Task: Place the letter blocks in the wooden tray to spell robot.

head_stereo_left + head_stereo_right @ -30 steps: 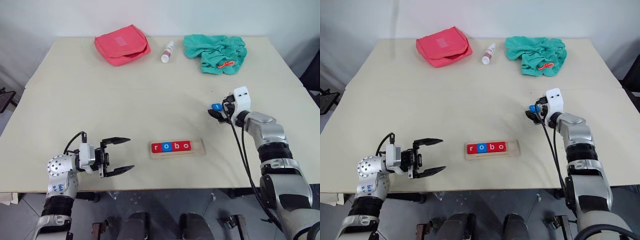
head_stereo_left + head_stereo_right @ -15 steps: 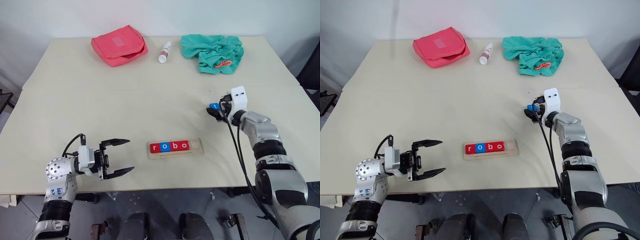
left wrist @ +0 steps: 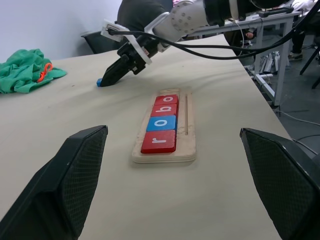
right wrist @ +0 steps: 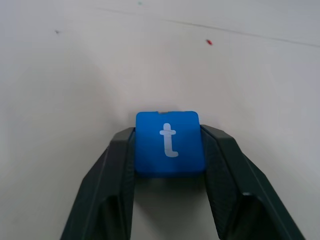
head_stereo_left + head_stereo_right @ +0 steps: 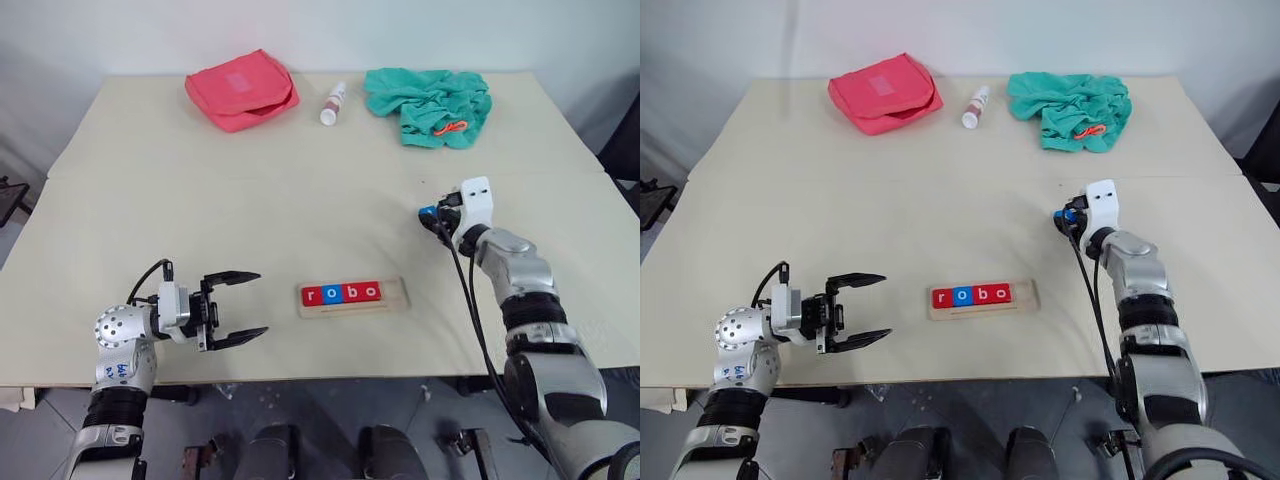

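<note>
My right gripper needs to let go of the blue t block, which is to set it free on the table (image 5: 447, 287) just beyond the wooden tray's bare end.
The wooden tray (image 5: 395, 297) lies near the table's front edge, in the middle. Four letter blocks sit in it in a row: red r (image 5: 311, 295), blue o (image 5: 330, 294), red b (image 5: 349, 293), red o (image 5: 369, 291). The tray's right end is bare. A blue t block (image 4: 170, 142) rests on the table at the right, beyond the tray. My right gripper (image 5: 432, 218) is shut on it, one finger against each side. My left gripper (image 5: 250, 305) hovers open left of the tray, pointing at it, with nothing between its fingers (image 3: 75, 170).
Along the table's far edge lie a red fabric pouch (image 5: 242, 89), a small white bottle (image 5: 329, 104) and a crumpled green cloth (image 5: 430, 105). Bare tabletop stretches between these and the tray.
The right gripper's fingers have closed in on the blue t block. The left gripper has held still and stays open.
</note>
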